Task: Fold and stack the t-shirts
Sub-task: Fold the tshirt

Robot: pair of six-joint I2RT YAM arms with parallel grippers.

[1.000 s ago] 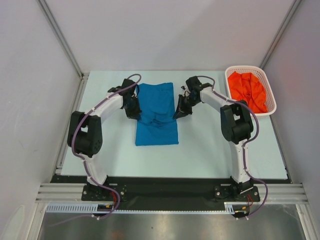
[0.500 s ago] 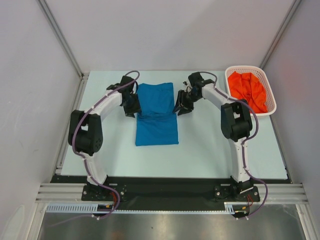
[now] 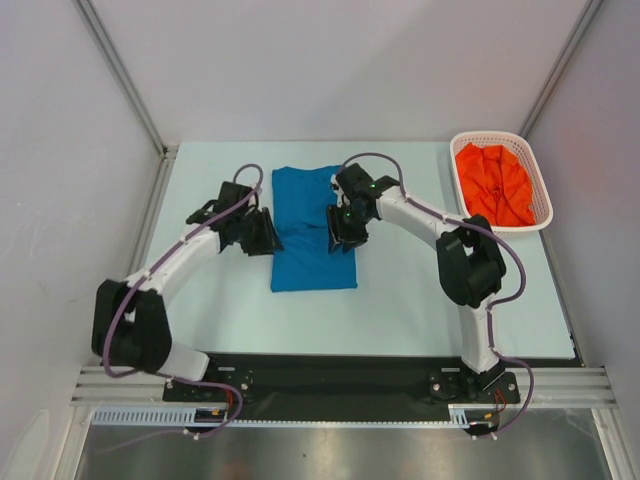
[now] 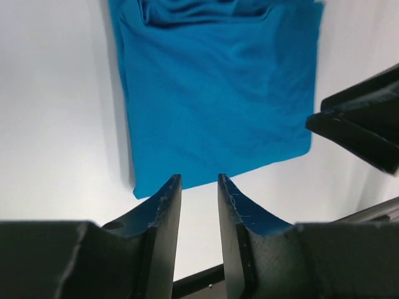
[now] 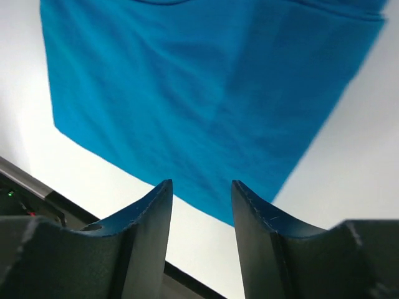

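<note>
Next, my left gripper takes the left end (image 3: pixel 275 205) of the folded-over edge across the t-shirt's middle and pulls it smooth before the next fold, as the blue t-shirt has wrinkles across its middle.
The blue t-shirt (image 3: pixel 312 255) lies folded into a long rectangle on the table's middle. It shows in part of the left wrist view (image 4: pixel 218 93) and the right wrist view (image 5: pixel 206 93), with white table around it. My left gripper (image 3: pixel 264 232) hovers beside the shirt's left edge, open and empty (image 4: pixel 198 180). My right gripper (image 3: pixel 341 226) hovers over the shirt's right edge, open and empty (image 5: pixel 201 185). It also shows at the right of the left wrist view (image 4: pixel 365 128). The orange-red t-shirt (image 3: pixel 494 183) lies crumpled in the basket.
The white lattice basket (image 3: pixel 488 135) stands at the table's far right corner. Metal frame posts rise at the back corners. The black base rail (image 3: pixel 330 370) runs along the near edge.
Both grippers have let go of the blue shirt's top and moved toward the near side. The right gripper has moved left onto the shirt's right edge. The left arm has drawn back.
</note>
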